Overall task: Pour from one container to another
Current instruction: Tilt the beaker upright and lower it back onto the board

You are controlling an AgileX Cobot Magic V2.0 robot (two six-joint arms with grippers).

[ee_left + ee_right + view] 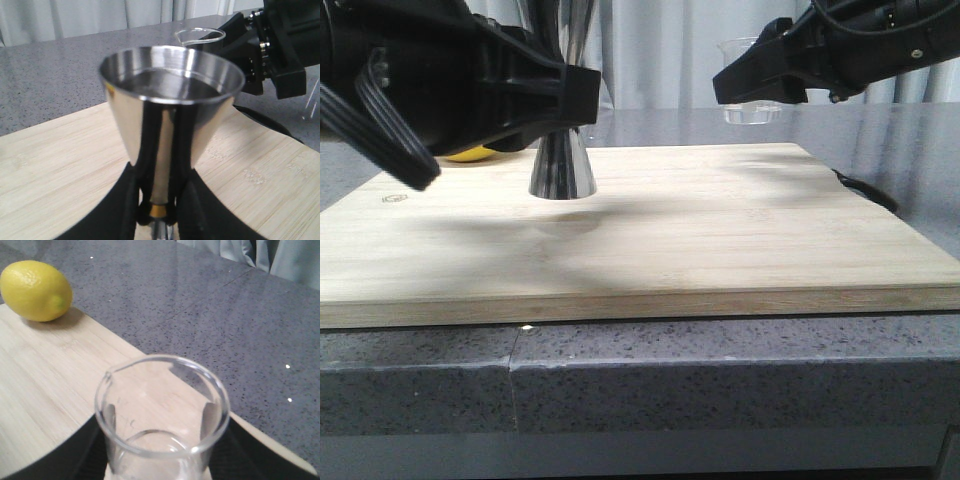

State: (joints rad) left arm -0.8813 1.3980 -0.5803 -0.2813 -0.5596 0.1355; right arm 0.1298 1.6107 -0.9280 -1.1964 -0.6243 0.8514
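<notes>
The robot's right gripper needs to set the glass beaker down on the wooden board [724, 172] close to the board's back edge. The beaker now hangs upright over the board.
The steel jigger [562, 168] is held upright in the air above the wooden board [720, 230], left of centre. My left gripper [566, 100] is shut on its narrow waist. In the left wrist view the jigger's upper cup [172, 100] fills the middle, and a black finger [131, 200] presses each side of the waist. The clear glass beaker [752, 110] hangs upright in the air over the board's back right, with my right gripper [756, 80] shut on it. From the right wrist the beaker [162, 410] shows its open rim and pouring lip between the fingers [75, 450].
A yellow lemon [35, 290] lies at the board's back left corner, partly behind my left arm [470, 154]. A black cable [865, 190] runs off the board's right edge. Grey stone counter [720, 370] surrounds the board.
</notes>
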